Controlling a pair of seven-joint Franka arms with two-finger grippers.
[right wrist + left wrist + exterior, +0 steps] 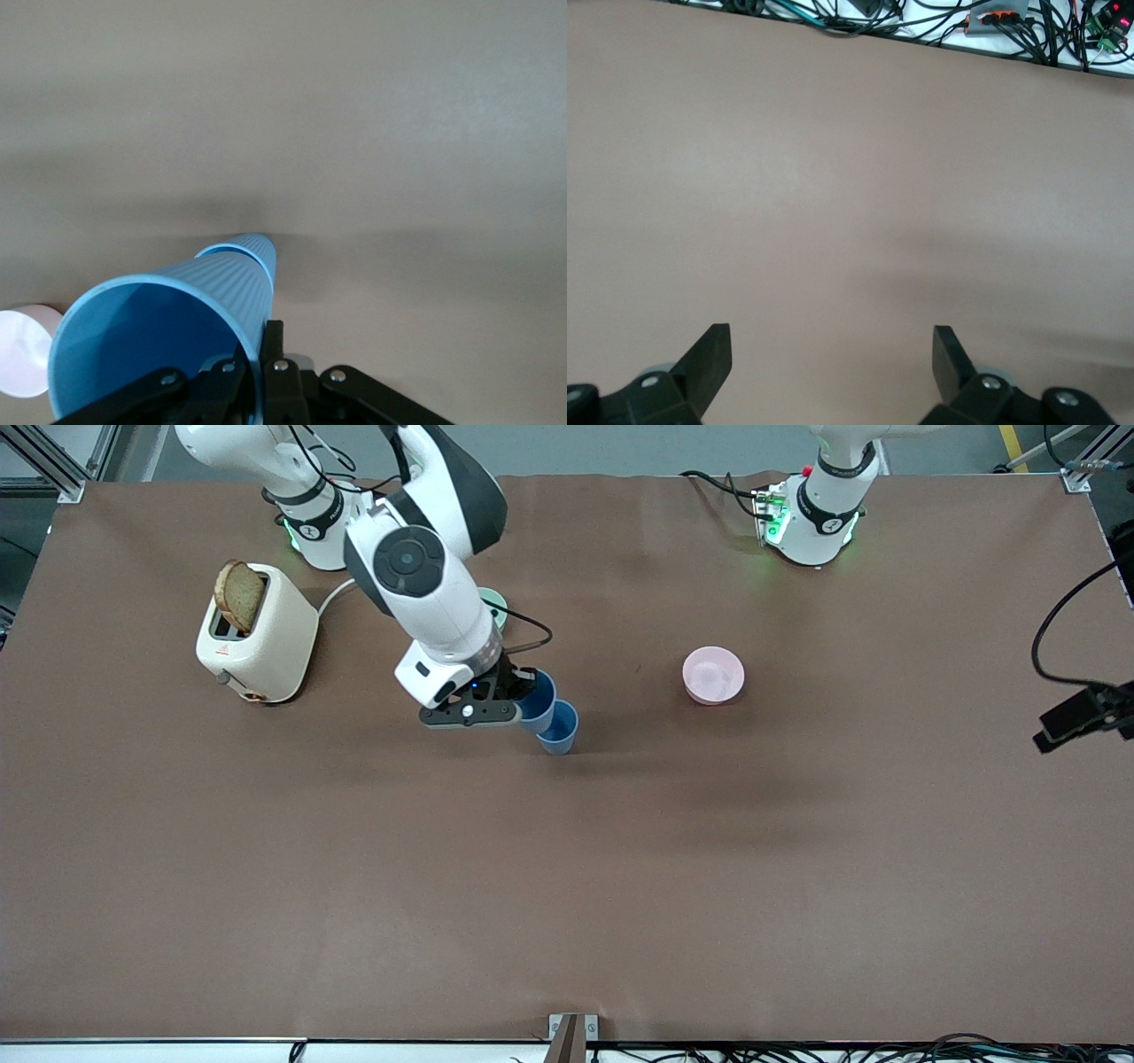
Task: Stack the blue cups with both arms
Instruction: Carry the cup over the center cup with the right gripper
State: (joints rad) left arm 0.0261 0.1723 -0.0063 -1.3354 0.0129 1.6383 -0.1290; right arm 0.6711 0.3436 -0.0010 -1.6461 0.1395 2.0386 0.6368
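The robot's right gripper needs to release the held blue cup inside the second blue cup (555, 726) (248, 253) that stands upright on the table.
My right gripper (523, 693) is shut on the rim of a blue cup (538, 698), which it holds tilted over the middle of the table. The held cup's lower end is still above the mouth of the second blue cup (559, 732), which stands upright on the table. In the right wrist view the fingers (271, 341) pinch the wall of the ribbed held cup (217, 288), and the other cup (254, 247) shows past its lower end. My left gripper (833, 341) is open over bare table and holds nothing. Of the left arm, the front view shows only the base (815, 514) and, at the right edge, part of the gripper with its cable.
A cream toaster (266, 646) with a slice of bread (239, 595) stands toward the right arm's end. A pale green bowl (493, 607) is half hidden by the right arm. A pink bowl (713, 675) sits toward the left arm's end. My black left gripper, with its cable (1085, 713), hangs at the table's right edge.
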